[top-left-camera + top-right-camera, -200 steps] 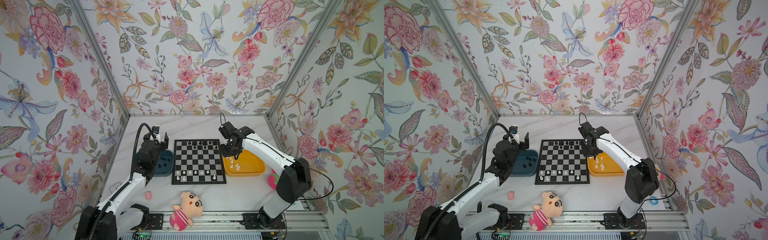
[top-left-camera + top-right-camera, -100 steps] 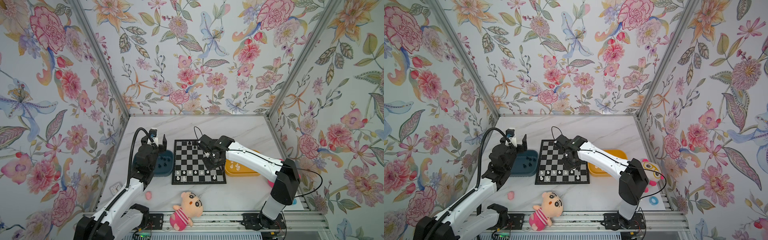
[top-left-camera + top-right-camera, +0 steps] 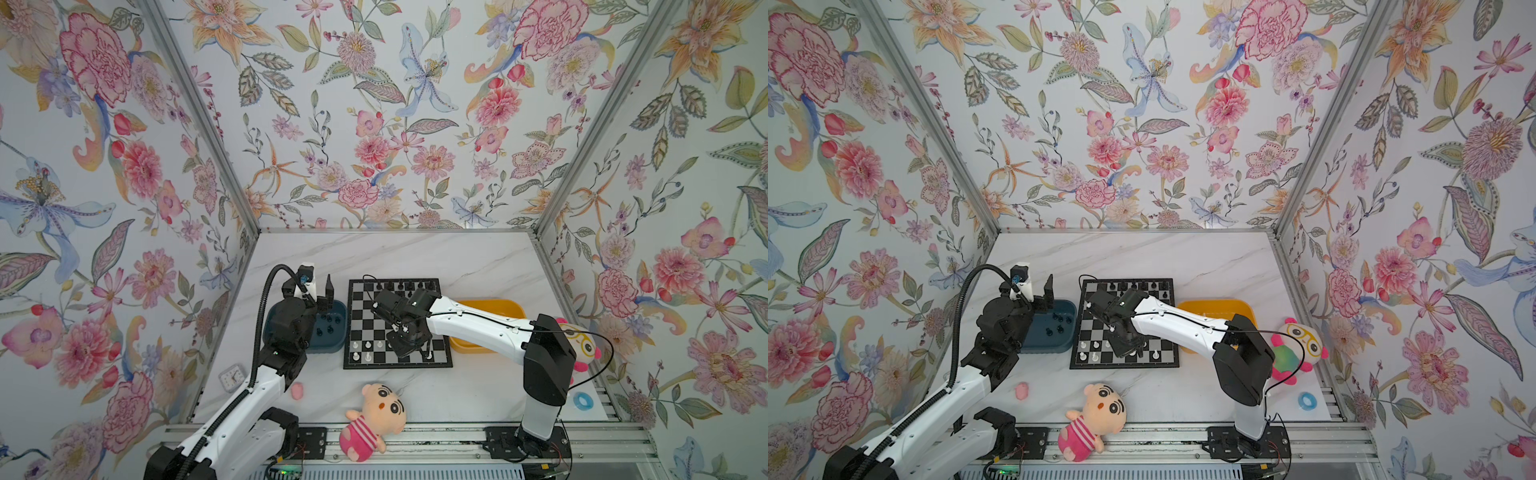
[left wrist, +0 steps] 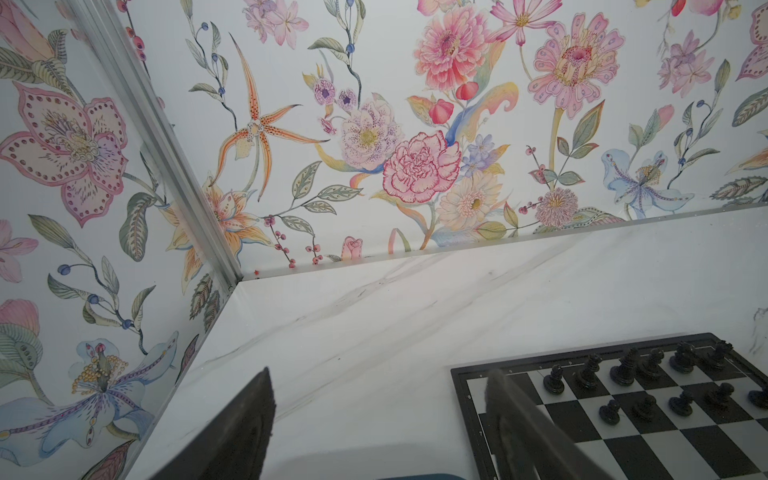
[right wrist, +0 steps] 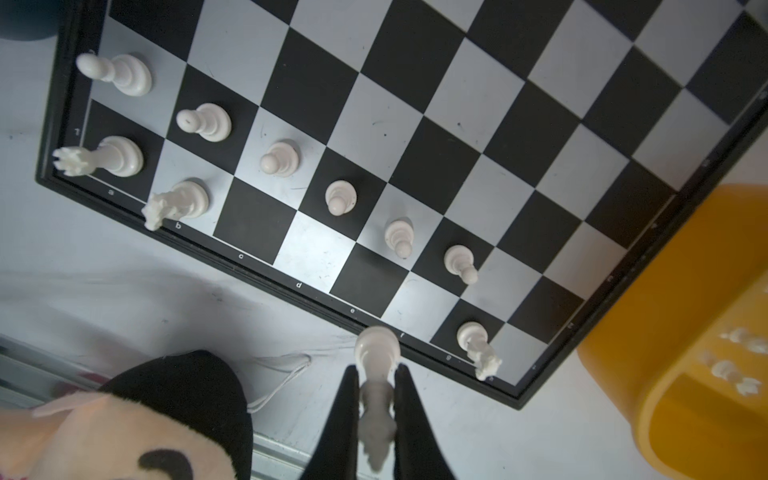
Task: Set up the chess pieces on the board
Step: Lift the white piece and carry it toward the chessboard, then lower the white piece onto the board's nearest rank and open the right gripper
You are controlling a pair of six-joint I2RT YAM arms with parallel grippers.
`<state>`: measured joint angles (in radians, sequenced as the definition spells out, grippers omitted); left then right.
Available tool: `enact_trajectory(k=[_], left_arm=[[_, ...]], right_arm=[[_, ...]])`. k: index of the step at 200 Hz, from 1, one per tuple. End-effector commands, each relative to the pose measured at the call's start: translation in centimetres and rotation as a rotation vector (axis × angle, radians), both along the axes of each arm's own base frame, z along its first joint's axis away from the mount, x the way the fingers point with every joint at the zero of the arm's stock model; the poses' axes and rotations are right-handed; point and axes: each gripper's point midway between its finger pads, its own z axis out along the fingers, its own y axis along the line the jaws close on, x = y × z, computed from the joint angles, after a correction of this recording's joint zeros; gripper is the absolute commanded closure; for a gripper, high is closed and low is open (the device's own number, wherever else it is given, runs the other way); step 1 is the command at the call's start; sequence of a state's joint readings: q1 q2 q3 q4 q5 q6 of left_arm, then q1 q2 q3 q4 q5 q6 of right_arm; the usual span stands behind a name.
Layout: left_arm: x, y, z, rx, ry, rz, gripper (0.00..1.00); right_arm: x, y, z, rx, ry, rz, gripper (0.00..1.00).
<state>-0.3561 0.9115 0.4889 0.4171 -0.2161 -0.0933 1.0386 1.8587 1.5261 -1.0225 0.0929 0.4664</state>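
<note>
The dark square [image 3: 404, 359] [image 5: 369, 281] above the board's letter e is empty. Next, my right gripper lets go of the white piece there.
The board [image 3: 365, 320] [image 3: 1125, 365] lies mid-table. Black chess pieces [image 3: 399, 286] [image 4: 648, 374] stand on its two far rows, leaving the left squares empty, and several white chess pieces [image 3: 368, 345] [image 5: 199, 120] stand on the two near rows. My right gripper [image 3: 409, 353] [image 3: 1129, 353] [image 5: 376, 372] hangs over the board's near edge, shut on a white piece [image 5: 377, 349] held upright. My left gripper [image 3: 320, 291] [image 3: 1038, 291] [image 4: 380, 399] is raised above the blue tray [image 3: 332, 345], open and empty.
The blue tray holds loose black pieces. A yellow tray [image 3: 498, 305] [image 5: 685, 291] right of the board holds white pieces [image 5: 735, 365]. A plush doll [image 3: 374, 415] lies at the front, another plush [image 3: 582, 345] at the right. There are also a pink lump [image 3: 297, 390], a small clock [image 3: 232, 376] and a blue ring [image 3: 582, 401].
My right gripper has swung from above the yellow tray leftward and forward across the board to its near rows, carrying the white piece. The left arm has shifted only slightly.
</note>
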Motion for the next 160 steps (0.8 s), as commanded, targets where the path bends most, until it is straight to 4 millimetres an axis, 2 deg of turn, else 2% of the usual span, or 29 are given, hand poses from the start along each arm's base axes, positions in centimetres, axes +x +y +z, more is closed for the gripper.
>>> enact_trajectory(k=[1, 43, 160], left_arm=[[-0.3, 0.0, 0.0, -0.002, -0.004, 0.007, 0.19], [-0.2, 0.1, -0.5, 0.007, 0.008, 0.019, 0.19], [0.0, 0.1, -0.9, 0.014, 0.017, 0.02, 0.19]], right_arm=[[-0.5, 0.2, -1.4, -0.007, 0.024, -0.011, 1.0], [-0.9, 0.1, -3.0, -0.016, 0.046, -0.021, 1.0], [-0.3, 0.0, -4.7, -0.04, 0.039, -0.038, 1.0]])
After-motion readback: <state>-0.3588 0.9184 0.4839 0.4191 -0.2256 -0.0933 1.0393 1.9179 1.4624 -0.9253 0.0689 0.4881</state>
